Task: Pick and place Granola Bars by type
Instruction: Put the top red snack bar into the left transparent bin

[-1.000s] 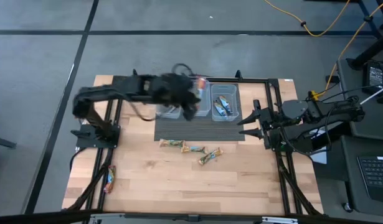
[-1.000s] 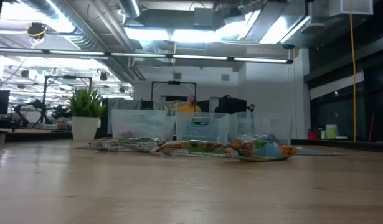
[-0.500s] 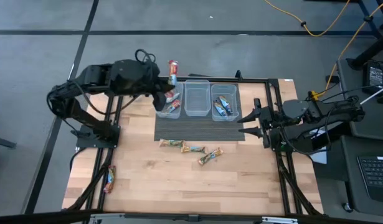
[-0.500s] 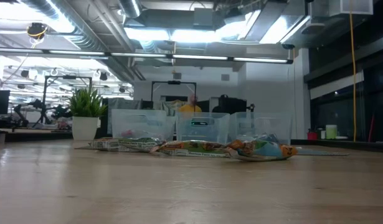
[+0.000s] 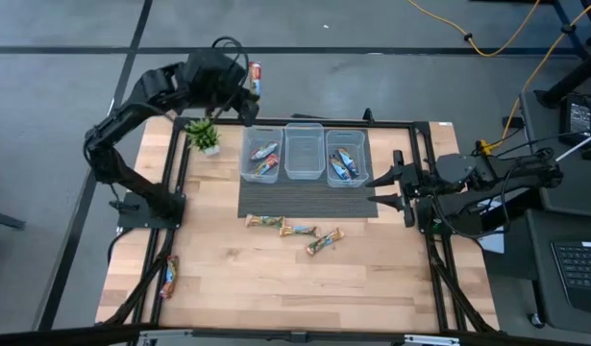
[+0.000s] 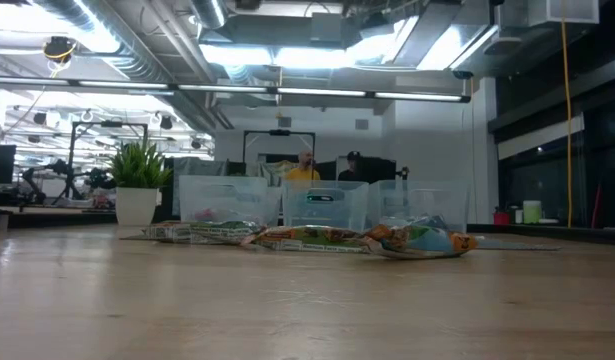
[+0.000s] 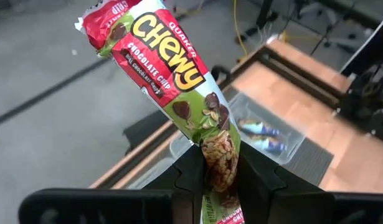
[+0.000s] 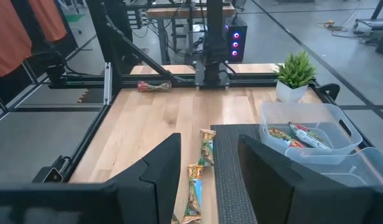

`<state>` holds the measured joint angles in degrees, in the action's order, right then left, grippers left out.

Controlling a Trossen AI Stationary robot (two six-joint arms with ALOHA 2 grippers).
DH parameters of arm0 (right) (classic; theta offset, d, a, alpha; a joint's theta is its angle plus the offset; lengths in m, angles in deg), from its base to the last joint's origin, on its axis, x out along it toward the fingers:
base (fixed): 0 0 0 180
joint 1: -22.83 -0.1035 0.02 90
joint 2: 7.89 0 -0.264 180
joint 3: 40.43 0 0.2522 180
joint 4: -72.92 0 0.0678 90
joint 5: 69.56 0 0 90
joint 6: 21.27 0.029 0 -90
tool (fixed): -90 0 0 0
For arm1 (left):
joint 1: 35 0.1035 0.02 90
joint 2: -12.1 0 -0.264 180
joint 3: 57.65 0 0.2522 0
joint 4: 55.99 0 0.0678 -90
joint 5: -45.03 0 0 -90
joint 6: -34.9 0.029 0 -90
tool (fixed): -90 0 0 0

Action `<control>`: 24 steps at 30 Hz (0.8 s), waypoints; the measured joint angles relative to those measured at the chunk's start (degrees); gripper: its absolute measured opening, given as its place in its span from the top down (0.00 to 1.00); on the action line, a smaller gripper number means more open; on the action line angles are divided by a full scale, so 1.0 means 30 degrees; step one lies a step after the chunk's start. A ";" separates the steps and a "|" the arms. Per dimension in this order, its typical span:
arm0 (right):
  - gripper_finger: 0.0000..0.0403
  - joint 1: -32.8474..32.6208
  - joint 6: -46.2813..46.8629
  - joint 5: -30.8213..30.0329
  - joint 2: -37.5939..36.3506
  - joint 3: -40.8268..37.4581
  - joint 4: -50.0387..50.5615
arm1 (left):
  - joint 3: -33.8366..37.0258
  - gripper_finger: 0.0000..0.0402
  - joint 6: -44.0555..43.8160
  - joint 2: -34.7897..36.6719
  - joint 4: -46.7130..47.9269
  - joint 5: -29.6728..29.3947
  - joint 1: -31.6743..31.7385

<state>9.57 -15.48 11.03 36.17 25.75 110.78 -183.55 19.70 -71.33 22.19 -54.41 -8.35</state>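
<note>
I should let go of the red granola bar with my left gripper among the red bars in the bin (image 5: 264, 158) beside the potted plant.
My left gripper (image 5: 249, 88) is raised past the table's far edge, left of the three bins, shut on a red granola bar (image 7: 166, 62). Three tan-gold bars (image 5: 298, 230) lie in a row on the wood near the dark mat's near edge. Another bar (image 5: 168, 276) lies at the near left. The left bin (image 5: 263, 154) holds red bars and the right bin (image 5: 346, 163) holds blue ones. My right gripper (image 5: 380, 189) waits open at the mat's right end with nothing between its fingers. My left gripper pinches the red bar between its two fingers, at the wrapper's lower part (image 7: 217, 163), a short way from one end. The bar runs along the fingers and most of it sticks out beyond the fingertips (image 7: 190, 163). It is lifted clear of everything.
The clear middle bin (image 5: 305, 151) stands between the other two on the dark mat (image 5: 305, 199). A small potted plant (image 5: 204, 136) stands at the far left, just left of the bins. Black frame rails (image 5: 175, 183) run along the table's sides.
My left gripper has swung from above the bins toward the table's far-left corner and risen, carrying the red bar past the far edge. The bar has stayed in the fingers. The potted plant, hidden under the arm before, now shows.
</note>
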 joint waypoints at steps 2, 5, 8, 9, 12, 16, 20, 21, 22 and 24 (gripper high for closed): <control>0.60 0.0000 0.0144 -0.0005 0.0000 0.0000 0.0000 | 0.0005 0.84 0.0248 -0.0369 0.0454 0.0689 0.0632; 0.60 0.0000 0.0411 -0.0031 0.0000 0.0000 0.0000 | 0.0028 0.84 0.0645 -0.1008 0.1448 0.0755 0.1135; 0.60 0.0000 0.0411 -0.0056 0.0000 0.0000 0.0007 | 0.0657 0.84 0.1051 -0.1656 0.2030 0.0520 0.1350; 0.60 0.0000 0.0411 -0.0056 0.0000 0.0000 0.0007 | 0.1038 0.84 0.1154 -0.1861 0.2055 0.0520 0.1410; 0.60 0.0000 0.0411 -0.0056 0.0000 0.0000 0.0007 | 0.2743 0.84 0.1335 -0.2237 0.1739 0.0525 0.1665; 0.60 0.0000 0.0423 -0.0056 0.0007 0.0000 0.0022 | 0.5855 0.84 0.1111 -0.2532 0.0404 0.0565 0.2119; 0.60 0.0000 0.0476 -0.0056 0.0007 0.0000 0.0029 | 0.8958 0.84 0.0572 -0.2553 -0.1519 0.0691 0.2252; 0.60 0.0000 0.0476 -0.0056 0.0007 0.0000 0.0030 | 0.9615 0.84 0.0354 -0.2553 -0.1836 0.0716 0.2246; 0.60 0.0000 0.0476 -0.0056 0.0007 0.0000 0.0036 | 1.0254 0.84 0.0173 -0.2553 -0.2221 0.0879 0.2246; 0.60 0.0000 0.0476 -0.0056 0.0007 0.0000 0.0036 | 1.1285 0.84 -0.0175 -0.2553 -0.3018 0.1718 0.2246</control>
<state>9.57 -14.05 10.86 36.19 25.75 110.89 -149.69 19.17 -78.99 13.14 -49.26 -1.62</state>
